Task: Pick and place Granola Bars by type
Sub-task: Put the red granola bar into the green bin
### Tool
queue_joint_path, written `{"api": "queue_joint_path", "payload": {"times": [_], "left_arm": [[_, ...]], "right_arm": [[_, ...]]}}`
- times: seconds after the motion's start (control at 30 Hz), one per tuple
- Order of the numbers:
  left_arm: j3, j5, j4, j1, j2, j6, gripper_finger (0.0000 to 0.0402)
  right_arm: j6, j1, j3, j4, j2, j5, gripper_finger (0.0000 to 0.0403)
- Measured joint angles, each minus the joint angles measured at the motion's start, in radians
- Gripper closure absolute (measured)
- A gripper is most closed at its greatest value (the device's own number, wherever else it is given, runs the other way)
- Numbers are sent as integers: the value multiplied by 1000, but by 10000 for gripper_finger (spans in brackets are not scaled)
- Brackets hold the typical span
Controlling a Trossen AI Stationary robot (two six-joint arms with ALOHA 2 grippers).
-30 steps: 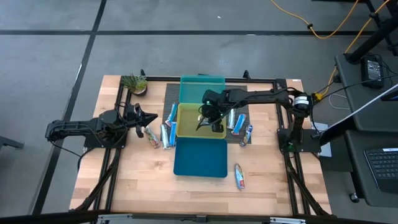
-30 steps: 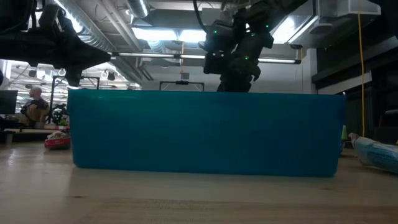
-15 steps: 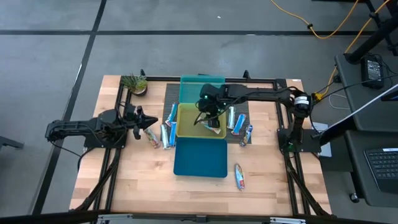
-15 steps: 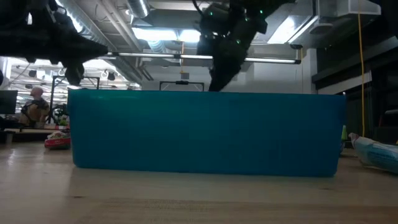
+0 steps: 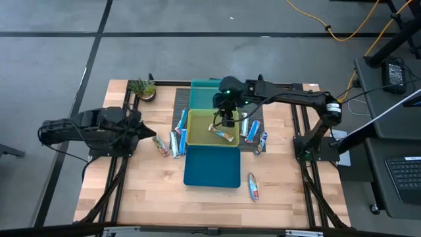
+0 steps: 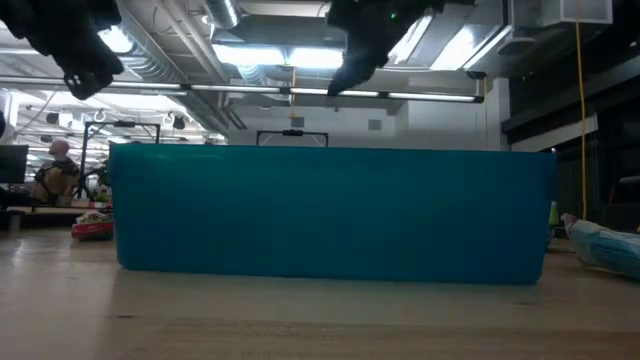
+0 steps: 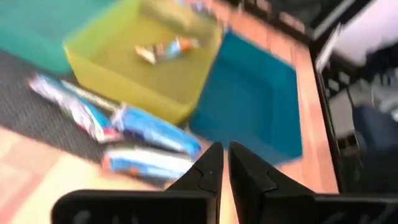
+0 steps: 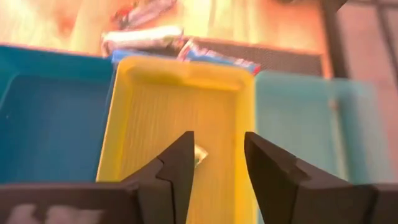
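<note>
I will close my left gripper on the middle of the green-and-red granola bar [image 5: 160, 147], which lies on bare wood next to the blue and white bars.
Three bins stand in a row: teal [image 5: 205, 93] farthest, yellow-green [image 5: 197, 128] in the middle, blue [image 5: 212, 170] nearest. An orange-marked granola bar [image 5: 223, 134] lies flat on the yellow-green bin's floor, also visible as the orange-marked bar [image 7: 166, 49]. Blue and white bars [image 5: 173, 141] lie on the table left of the bins, others [image 5: 254, 131] lie right of them, and one bar [image 5: 253, 187] lies near the blue bin. My right gripper [image 5: 227, 120] hangs open above the yellow-green bin [image 8: 180, 106], touching nothing. My left gripper [image 5: 150, 133], shut and empty, hovers left of the left-hand bars [image 7: 149, 130].
A small potted plant [image 5: 141, 87] stands at the table's far left corner. A dark mat [image 5: 181, 99] lies under the far bins. In the low view the blue bin's wall [image 6: 330, 215] fills the middle, with a bar [image 6: 603, 246] to its right. Bare wood lies near the front edge.
My right gripper has risen out of the yellow-green bin and moved slightly toward the far edge, leaving the orange-marked bar lying on the bin's floor. My left arm has drawn back toward the table's left edge and lifted.
</note>
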Motion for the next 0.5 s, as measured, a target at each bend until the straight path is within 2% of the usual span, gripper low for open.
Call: {"api": "queue_joint_path", "payload": {"times": [0.23,0.3,0.5], "left_arm": [[-2,129,-6,0,186,-119,321],[-12,121,-11,0,239,-193,297],[-36,15,-19,0,376,-485,233]], "right_arm": [[-41,0,0,23,-67,26,278],[-41,0,0,25,-77,26,281],[-66,0,0,26,-79,27,290]]}}
